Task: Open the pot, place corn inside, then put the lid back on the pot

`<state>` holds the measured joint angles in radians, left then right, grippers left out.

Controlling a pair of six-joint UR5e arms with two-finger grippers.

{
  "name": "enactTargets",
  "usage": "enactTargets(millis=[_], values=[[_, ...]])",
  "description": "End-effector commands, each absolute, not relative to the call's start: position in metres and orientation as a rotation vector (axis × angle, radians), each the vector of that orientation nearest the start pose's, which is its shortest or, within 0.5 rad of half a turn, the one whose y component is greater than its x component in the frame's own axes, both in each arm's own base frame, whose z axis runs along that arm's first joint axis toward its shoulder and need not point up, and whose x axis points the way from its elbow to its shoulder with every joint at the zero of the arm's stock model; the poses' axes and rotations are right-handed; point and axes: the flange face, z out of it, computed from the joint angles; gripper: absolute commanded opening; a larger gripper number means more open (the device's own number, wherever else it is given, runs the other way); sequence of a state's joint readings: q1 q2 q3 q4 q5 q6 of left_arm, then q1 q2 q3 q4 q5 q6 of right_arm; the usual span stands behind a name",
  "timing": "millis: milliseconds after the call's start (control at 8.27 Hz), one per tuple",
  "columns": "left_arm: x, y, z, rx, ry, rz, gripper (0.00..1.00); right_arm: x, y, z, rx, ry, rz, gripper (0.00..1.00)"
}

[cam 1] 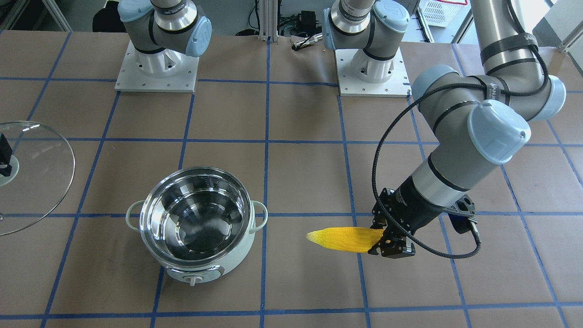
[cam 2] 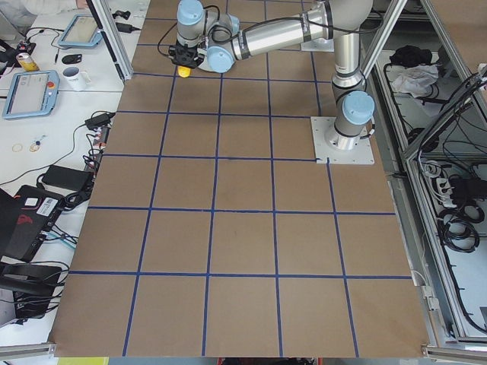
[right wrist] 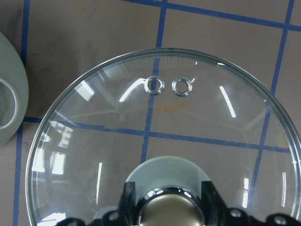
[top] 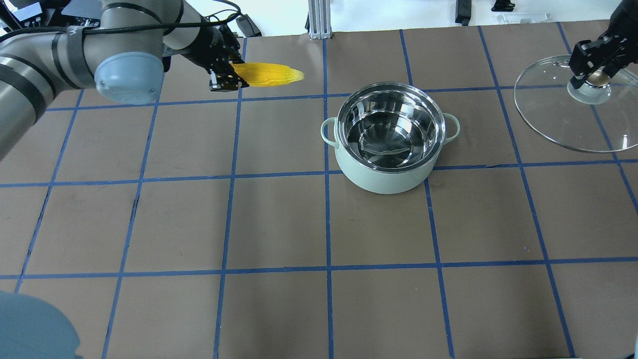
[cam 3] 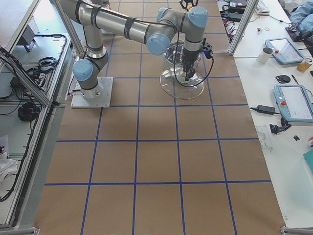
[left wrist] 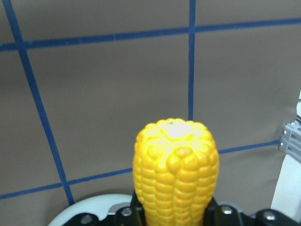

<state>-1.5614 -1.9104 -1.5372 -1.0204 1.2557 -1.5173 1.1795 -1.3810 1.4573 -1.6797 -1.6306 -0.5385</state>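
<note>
The robot's left gripper needs to carry the yellow corn over the open pot and drop it into the pot's shiny steel bowl (cam 1: 197,216).
The pale mint-green pot (cam 1: 240,251) stands open on the table, and its steel bowl is empty; it also shows in the overhead view (top: 384,177). My left gripper (cam 1: 391,241) is shut on the thick end of the yellow corn (cam 1: 344,239) and holds it level above the table, its pointed tip toward the pot. In the overhead view the gripper (top: 225,76) and corn (top: 271,75) are to the left of the pot. My right gripper (top: 592,76) is shut on the centre knob of the clear glass lid (top: 553,117), held off to the pot's left side.
The brown table carries a blue tape grid. The two arm bases (cam 1: 157,68) stand at the robot's edge. In the right wrist view one pot handle (right wrist: 7,110) lies just left of the lid (right wrist: 94,141).
</note>
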Motion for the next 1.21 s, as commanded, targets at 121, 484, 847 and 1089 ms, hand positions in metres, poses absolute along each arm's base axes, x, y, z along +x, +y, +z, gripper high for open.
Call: enactTargets(millis=[121, 484, 847, 1089], values=[[-0.306, -0.595, 0.383, -2.312, 2.784, 0.038, 0.0, -0.099, -0.579, 0.455, -0.237, 3.2, -0.007, 0.19], [-0.368, -0.567, 0.371, -2.224, 2.866, 0.098, 0.0, -0.099, -0.578, 0.456, -0.237, 3.199, -0.01, 0.19], [-0.407, -0.558, 0.334, -2.168, 2.883, 0.148, 0.0, -0.098, -0.579, 0.456, -0.234, 3.197, -0.012, 0.19], [-0.416, -0.554, 0.316, -2.142, 2.876, 0.183, 0.0, -0.098, -0.578, 0.456, -0.237, 3.193, -0.01, 0.19]])
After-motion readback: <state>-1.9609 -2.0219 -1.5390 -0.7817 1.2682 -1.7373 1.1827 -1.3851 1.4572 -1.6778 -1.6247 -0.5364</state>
